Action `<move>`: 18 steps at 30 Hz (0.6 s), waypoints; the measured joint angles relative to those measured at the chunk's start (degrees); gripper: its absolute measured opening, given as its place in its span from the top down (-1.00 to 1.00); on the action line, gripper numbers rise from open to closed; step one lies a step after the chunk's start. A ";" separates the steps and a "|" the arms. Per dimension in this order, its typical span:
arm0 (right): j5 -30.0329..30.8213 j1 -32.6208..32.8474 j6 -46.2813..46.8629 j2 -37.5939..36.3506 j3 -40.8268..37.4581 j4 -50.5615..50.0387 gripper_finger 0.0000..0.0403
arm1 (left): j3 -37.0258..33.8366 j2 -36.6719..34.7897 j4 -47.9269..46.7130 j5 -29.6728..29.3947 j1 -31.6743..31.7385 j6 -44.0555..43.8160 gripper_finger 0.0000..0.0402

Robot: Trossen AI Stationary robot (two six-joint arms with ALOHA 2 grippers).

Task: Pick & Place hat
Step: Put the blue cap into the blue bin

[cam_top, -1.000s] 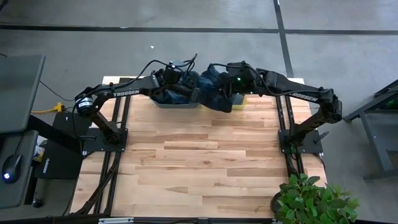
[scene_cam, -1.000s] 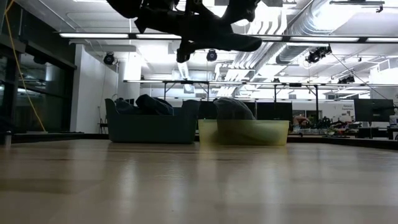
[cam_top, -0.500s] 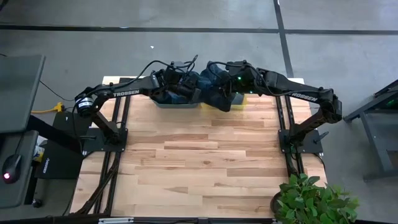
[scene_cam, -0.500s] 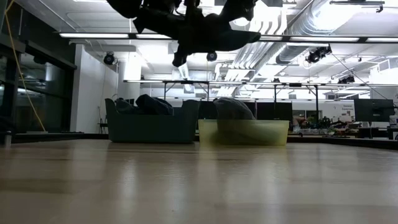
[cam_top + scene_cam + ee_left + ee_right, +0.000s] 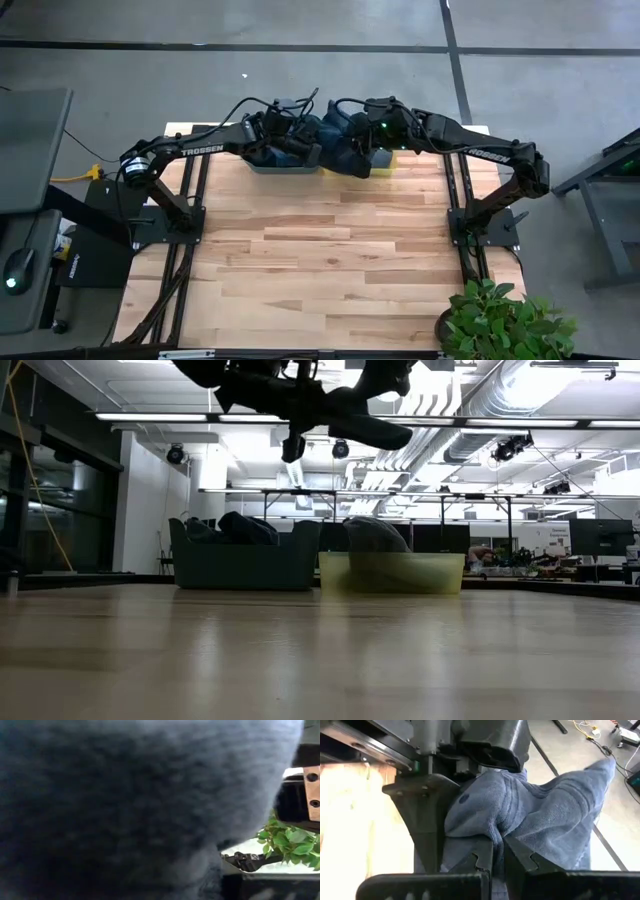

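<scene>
The robot's left gripper will release the blue-grey baseball cap onto the dark clothing in the dark bin [image 5: 291,143]. The cap hangs high above the table's far edge.
A blue-grey baseball cap [image 5: 345,152] hangs in the air between my two grippers, high above the table's far edge; in the low view the hat [image 5: 345,420] is a dark shape at the top. My left gripper [image 5: 308,148] is at the hat's left side, and the hat's cloth [image 5: 125,805] fills its wrist view. My right gripper [image 5: 497,852] is shut on the hat's right side. Below stand a dark bin [image 5: 245,560] and a yellow-green bin [image 5: 392,572]. My left gripper has the hat's left side; in the right wrist view its dark fingers [image 5: 490,750] close on the cloth [image 5: 492,777] from the table's left. The hat hides the fingers in its own wrist view. The hat is lifted clear. My right gripper pinches a bunched fold of the hat [image 5: 496,835] between its two fingers, several layers gathered together. The fingers come from the table's right side. The hat hangs clear of the bins, spread between the two grippers.
Dark clothing [image 5: 245,525] lies heaped in the dark bin, and another hat [image 5: 375,532] sits in the yellow-green bin. Both bins stand at the table's far edge. A potted plant [image 5: 500,315] is at the near right corner. The wooden tabletop [image 5: 320,260] stretches toward the near edge.
My left gripper has closed in on the hat's left side and taken hold. The hat's sagging underside has drawn up, so the hat now looks flatter and stretched between the two grippers. My right gripper has kept its hold.
</scene>
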 joint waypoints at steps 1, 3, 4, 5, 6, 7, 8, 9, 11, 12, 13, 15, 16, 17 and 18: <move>0.31 0.04 0.31 0.00 0.00 0.06 0.91 | 0.00 0.02 0.13 0.22 0.04 -0.12 0.92; 0.52 0.04 0.38 0.00 0.00 0.05 0.89 | 0.00 0.02 0.14 0.58 0.05 -0.27 0.95; 0.69 0.14 0.30 0.00 0.00 0.02 0.87 | 0.00 0.02 0.10 0.56 0.05 -0.33 0.96; 0.90 0.20 0.33 0.00 0.00 0.02 0.84 | 0.00 0.02 0.05 0.54 0.05 -0.38 0.95; 1.04 0.22 0.80 -0.16 0.00 0.02 0.81 | 0.00 0.02 0.00 0.56 0.05 -0.40 0.95; 1.31 0.22 1.69 -0.23 0.00 0.02 0.77 | 0.00 0.02 -0.01 0.52 0.05 -0.44 0.95; 1.71 0.22 2.66 -0.36 0.00 0.02 0.73 | 0.00 0.02 0.00 0.43 0.05 -0.43 0.96; 2.04 0.22 3.38 -0.63 0.00 -0.07 0.69 | 0.00 0.03 -0.03 0.36 0.07 -0.41 0.96; 2.27 0.24 4.64 -1.40 0.00 -0.47 0.59 | 0.00 0.07 -0.38 0.22 0.11 -0.41 0.96; 2.15 0.22 5.15 -1.96 0.03 -0.40 0.54 | -0.01 0.13 -0.87 0.10 0.10 -0.45 0.96; 2.04 0.20 5.81 -2.63 0.14 -0.33 0.48 | -0.13 0.24 -1.24 -0.07 0.11 -0.58 0.96; 2.03 0.20 6.82 -3.98 0.22 -0.75 0.36 | -0.20 0.37 -1.33 -0.07 0.10 -0.55 0.96; 2.07 0.20 7.44 -4.59 0.22 -1.20 0.30 | -0.20 0.34 -1.26 -0.04 0.11 -0.54 0.96; 2.07 0.20 7.87 -5.21 0.22 -1.65 0.24 | -0.18 0.29 -1.01 -0.07 0.11 -0.42 0.96; 2.03 0.20 8.42 -5.89 0.20 -2.09 0.18 | -0.15 0.28 -1.03 -0.25 0.15 -0.15 0.96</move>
